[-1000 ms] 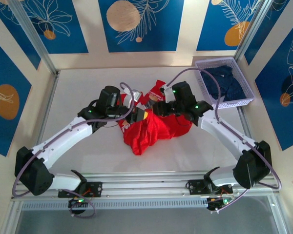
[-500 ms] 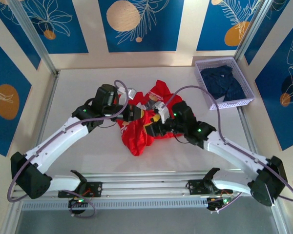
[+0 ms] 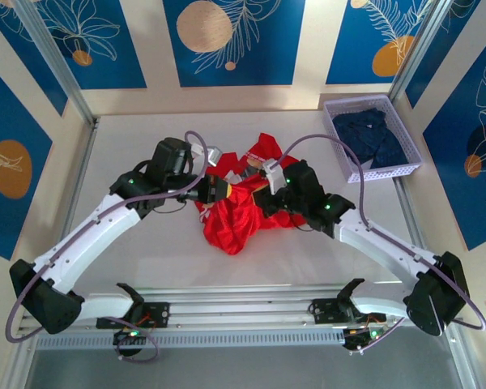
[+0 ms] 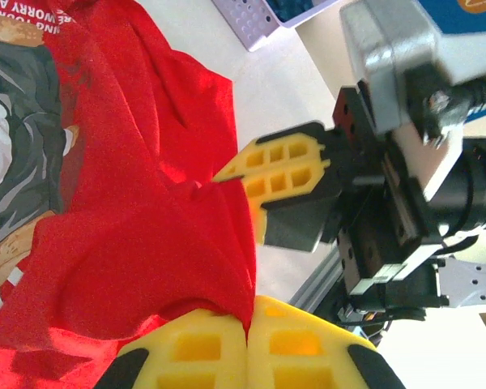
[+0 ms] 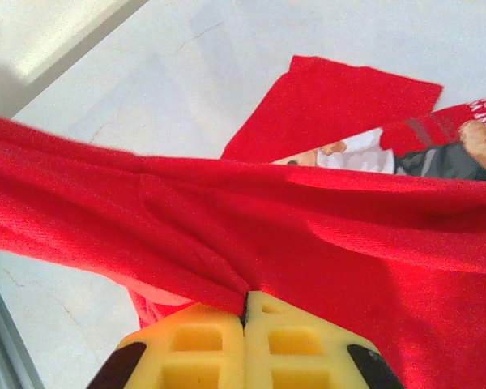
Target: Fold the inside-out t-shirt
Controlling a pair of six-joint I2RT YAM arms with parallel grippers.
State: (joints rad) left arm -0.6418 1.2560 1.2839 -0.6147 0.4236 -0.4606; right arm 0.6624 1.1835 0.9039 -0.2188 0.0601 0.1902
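My right gripper is pinching the red t-shirt partway along its taut part, so it should open and then take the t-shirt's end (image 4: 241, 301) beside my left gripper.
The t-shirt (image 3: 235, 223) is bright red and lies bunched at the table's middle, its upper part lifted between both grippers. My left gripper (image 3: 224, 190) is shut on a red fold (image 4: 249, 316). Just to its right, my right gripper (image 3: 251, 197) is also shut on the cloth (image 5: 245, 304). In the left wrist view the right gripper (image 4: 235, 173) pinches the same stretch of shirt (image 4: 146, 227), with the printed picture (image 4: 16, 121) at the left. Across the right wrist view the red cloth (image 5: 308, 235) is pulled taut, and part of the print (image 5: 437, 154) peeks out behind it.
A lilac basket (image 3: 364, 101) holding dark navy clothing (image 3: 373, 134) stands at the back right corner. White table (image 3: 130, 138) surrounds the shirt. A metal rail (image 3: 243, 312) runs along the near edge by the arm bases.
The right gripper came down from the shirt's right side, closed on the cloth beside the left gripper and lifted slightly. The left gripper stayed shut on the shirt, shifting a little left.
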